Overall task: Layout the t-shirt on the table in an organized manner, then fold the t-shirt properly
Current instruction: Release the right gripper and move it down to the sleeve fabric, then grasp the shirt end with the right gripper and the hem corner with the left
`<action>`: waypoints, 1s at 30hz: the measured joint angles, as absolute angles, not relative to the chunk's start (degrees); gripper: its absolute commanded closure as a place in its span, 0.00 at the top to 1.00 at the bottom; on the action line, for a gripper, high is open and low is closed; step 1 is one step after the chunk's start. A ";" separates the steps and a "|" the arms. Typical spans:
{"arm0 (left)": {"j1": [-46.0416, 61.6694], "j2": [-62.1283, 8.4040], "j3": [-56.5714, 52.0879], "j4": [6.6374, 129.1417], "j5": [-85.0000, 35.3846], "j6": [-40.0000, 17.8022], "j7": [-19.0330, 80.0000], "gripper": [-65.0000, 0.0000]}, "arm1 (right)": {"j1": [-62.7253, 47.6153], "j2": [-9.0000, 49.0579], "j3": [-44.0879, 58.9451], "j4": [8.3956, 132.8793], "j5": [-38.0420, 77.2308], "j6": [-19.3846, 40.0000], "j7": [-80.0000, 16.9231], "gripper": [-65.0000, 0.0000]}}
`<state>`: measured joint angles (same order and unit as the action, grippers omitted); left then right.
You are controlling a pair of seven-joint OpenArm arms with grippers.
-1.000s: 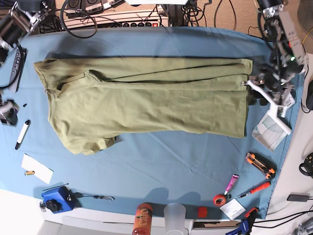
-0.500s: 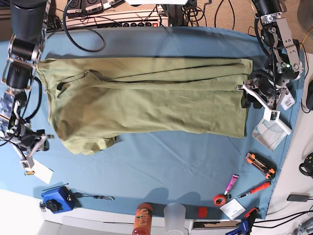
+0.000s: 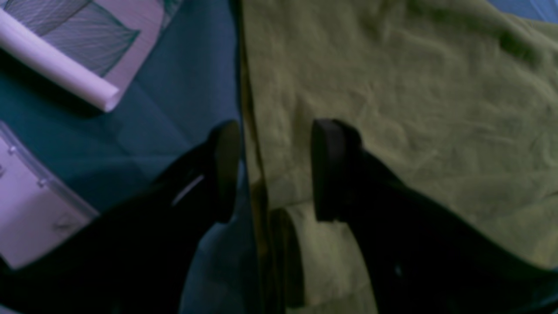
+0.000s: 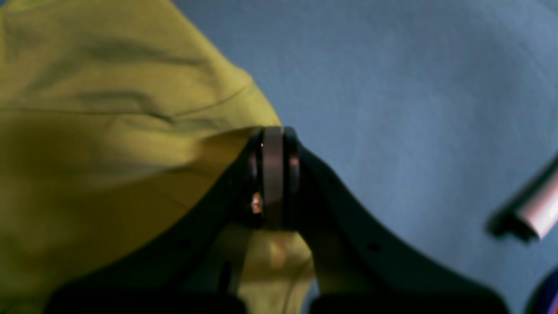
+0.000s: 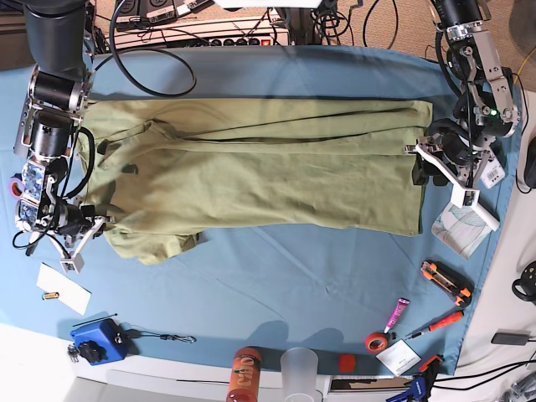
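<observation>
My right gripper should release the t-shirt's lower edge on the shirt's sleeve end (image 5: 104, 152), near the folded-over upper side. The t-shirt still lies spread across the blue table.
The olive t-shirt (image 5: 251, 176) lies spread lengthwise across the blue table (image 5: 293, 276), with its upper long side folded over. My left gripper (image 5: 420, 170) is at the shirt's right-hand hem. In the left wrist view the left gripper (image 3: 274, 170) is open, and the hem edge of the t-shirt (image 3: 392, 87) runs between its fingers (image 3: 333, 170). My right gripper (image 5: 99, 224) is at the shirt's left lower corner, by the sleeve. In the right wrist view the right gripper (image 4: 273, 174) is shut, with the edge of the t-shirt (image 4: 109, 131) drawn up into its tips.
A leaf-print booklet (image 3: 87, 52) and a clear plastic case (image 3: 35, 205) lie just right of the hem. A white marker (image 4: 536, 213) lies near the right gripper. Along the near edge are a blue box (image 5: 96, 342), an orange bottle (image 5: 244, 373), a cup (image 5: 299, 367), a red tape roll (image 5: 376, 341) and an orange cutter (image 5: 445, 282).
The right arm has come in from the table's left edge to the shirt's lower left corner and its jaws have shut there. The left arm has hardly moved.
</observation>
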<state>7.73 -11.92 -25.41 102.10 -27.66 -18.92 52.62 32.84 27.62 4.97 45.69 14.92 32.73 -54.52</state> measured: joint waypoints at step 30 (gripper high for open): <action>7.73 -11.92 -25.52 102.08 -27.64 -18.90 52.64 0.42 | -3.70 29.54 10.11 100.92 20.93 27.83 -64.66 0.00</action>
<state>7.73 -11.92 -25.52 102.08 -27.64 -18.90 52.64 -3.70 29.54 10.11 100.92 20.93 27.83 -64.66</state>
